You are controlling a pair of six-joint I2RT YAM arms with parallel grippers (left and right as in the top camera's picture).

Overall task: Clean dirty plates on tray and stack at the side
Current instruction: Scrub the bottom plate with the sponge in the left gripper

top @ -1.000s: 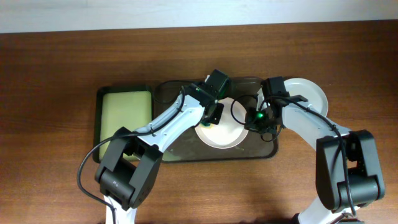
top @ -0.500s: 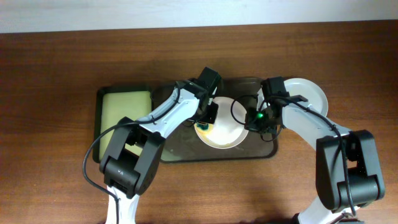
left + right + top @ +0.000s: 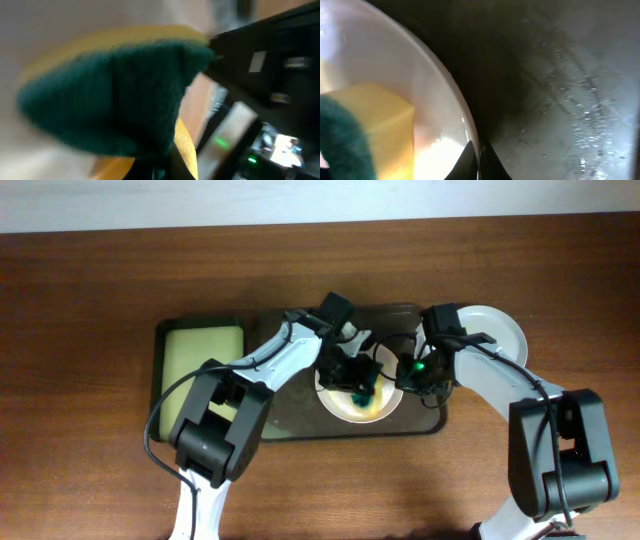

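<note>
I need to open my left gripper and let the yellow and green sponge go in the middle of the smaller black-rimmed tray [image 3: 204, 373].
A white plate [image 3: 345, 406] lies on the dark brown tray [image 3: 290, 425]. My left gripper [image 3: 362, 388] is shut on a yellow and green sponge [image 3: 366, 387] and presses it on the plate's inside; the sponge fills the left wrist view [image 3: 110, 95]. My right gripper [image 3: 405, 380] is shut on the plate's right rim; in the right wrist view its fingers [image 3: 479, 160] pinch the rim [image 3: 445, 95], with the sponge [image 3: 375, 125] at the left. A second white plate [image 3: 500, 335] lies on the table to the right of the tray.
A smaller black-rimmed tray [image 3: 200, 365] with a yellow-green inside lies left of the brown tray. The brown wooden table [image 3: 100, 280] stretches around; a pale wall edge runs along the top.
My left gripper with the sponge has moved right across the plate, from its left side to the middle right. The right gripper has stayed on the rim.
</note>
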